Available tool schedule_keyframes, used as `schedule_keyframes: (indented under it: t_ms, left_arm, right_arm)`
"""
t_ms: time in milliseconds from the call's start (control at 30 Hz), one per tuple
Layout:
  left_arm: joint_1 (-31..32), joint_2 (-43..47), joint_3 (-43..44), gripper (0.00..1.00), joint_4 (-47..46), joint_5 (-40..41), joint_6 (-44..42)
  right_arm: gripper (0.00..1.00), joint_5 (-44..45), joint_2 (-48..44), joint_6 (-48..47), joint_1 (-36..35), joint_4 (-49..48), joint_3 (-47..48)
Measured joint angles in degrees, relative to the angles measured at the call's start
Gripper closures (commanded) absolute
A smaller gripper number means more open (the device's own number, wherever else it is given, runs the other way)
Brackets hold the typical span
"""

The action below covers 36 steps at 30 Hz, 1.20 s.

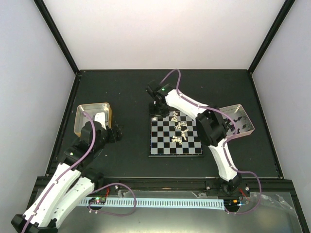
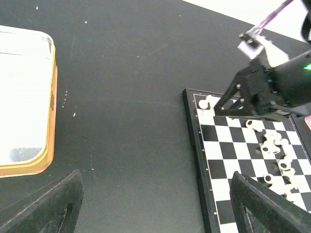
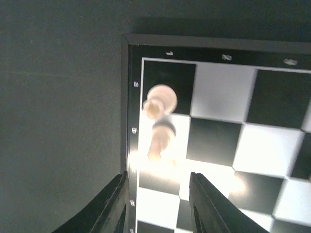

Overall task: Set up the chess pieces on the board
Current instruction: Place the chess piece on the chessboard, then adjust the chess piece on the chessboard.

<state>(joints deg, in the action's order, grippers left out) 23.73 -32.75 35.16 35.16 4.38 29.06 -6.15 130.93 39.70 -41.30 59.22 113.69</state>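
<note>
The cream piece next to the corner piece crowds the edge they share, so the robot's right gripper needs to grasp the cream piece's top [image 3: 156, 150] and move it to the middle of its square.
The board [image 1: 167, 145] lies at the table's middle. Several cream-white chess pieces [image 1: 181, 129] lie scattered over its right half. My right gripper [image 1: 158, 109] hangs over the board's far left corner. In the right wrist view it is open and empty [image 3: 158, 184], and one cream piece [image 3: 160, 100] stands on the corner square just ahead of its fingers. My left gripper [image 1: 117, 132] is open and empty [image 2: 155, 199] over bare table left of the board [image 2: 243, 165]. The corner piece [image 2: 206, 103] and the scattered pieces [image 2: 272, 145] show there too.
A gold metal tray [image 1: 81, 112] sits behind my left gripper and shows in the left wrist view [image 2: 48, 121]. A pale tray [image 1: 249, 127] with several black pieces [image 1: 238, 113] stands right of the board, partly under my right arm.
</note>
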Motion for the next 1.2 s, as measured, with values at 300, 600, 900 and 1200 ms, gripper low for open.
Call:
schedule_keyframes:
  t_ms: [300,600,900,1200]
  left_arm:
    - [0.0,0.4,-0.1,0.16,-1.3,-6.0,-0.2]
    - [0.0,0.4,-4.3,0.17,-9.7,-21.1,1.0]
    - [0.0,-5.6,-4.1,0.17,-10.6,-21.8,3.0]
    - [0.0,-6.4,-4.2,0.18,-15.4,-16.5,5.4]
  right_arm:
    - [0.64,4.7,-23.6,-1.6,3.4,-7.3,-22.6]
    - [0.52,5.5,-31.1,-7.4,7.1,-12.7,-39.1]
    - [0.47,3.7,-22.0,-12.0,1.2,-16.6,-25.9]
    - [0.74,7.7,-8.4,-16.9,-1.5,-16.2,-13.0]
